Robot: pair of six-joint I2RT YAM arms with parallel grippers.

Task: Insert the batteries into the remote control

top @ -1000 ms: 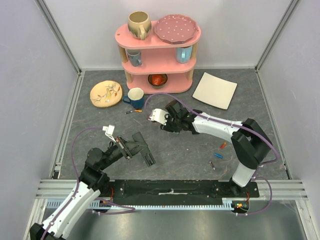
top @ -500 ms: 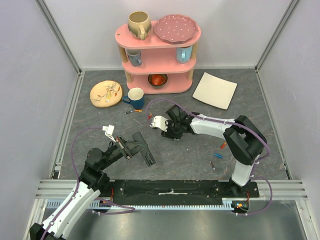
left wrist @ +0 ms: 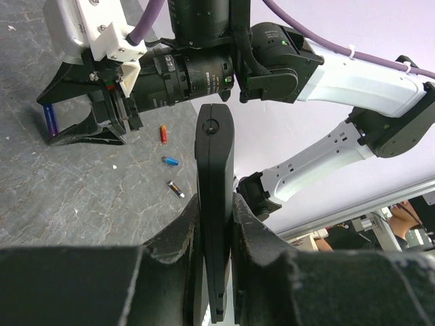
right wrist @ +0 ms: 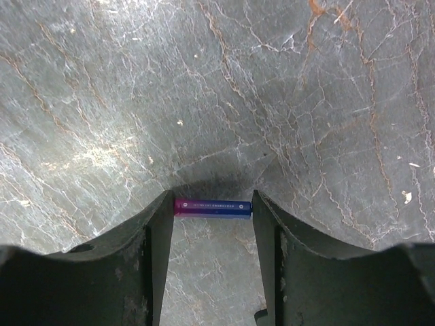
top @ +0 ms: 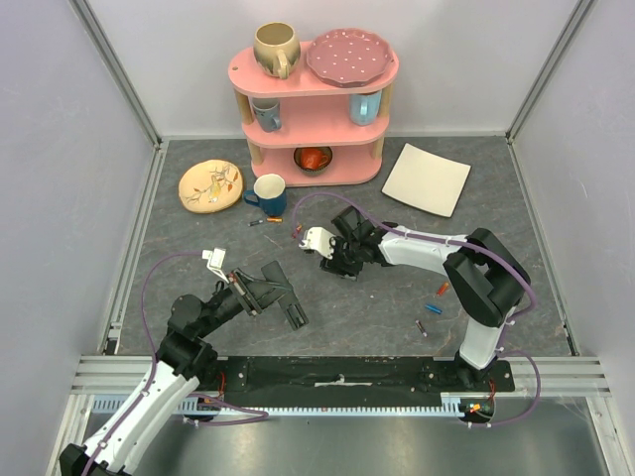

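Observation:
My right gripper has its fingers on both ends of the blue-purple battery, so it needs to open, turn and grip the battery's long sides [right wrist: 212, 208] before loading it.
My left gripper [top: 264, 291] is shut on the black remote control [top: 290, 305], which it holds edge-up above the table. In the left wrist view the remote [left wrist: 214, 153] stands clamped between my left gripper's [left wrist: 216, 216] jaws. My right gripper [top: 343, 262] points down at the table's middle. A blue-purple battery [right wrist: 217, 208] spans end to end between the jaws of my right gripper [right wrist: 211, 202], touching both. This battery also shows in the left wrist view [left wrist: 51, 119]. I cannot pick out the back cover.
Three loose batteries lie to the right: orange [top: 444, 289], blue [top: 434, 307], dark [top: 421, 327]. More small batteries [top: 265, 221] lie by a blue mug [top: 269, 192]. A pink shelf [top: 316, 109], yellow plate [top: 209, 185] and white square plate [top: 427, 178] stand at the back.
My right arm has folded in and brought its gripper slightly to the front and lower towards the table. My left arm and the remote have not moved.

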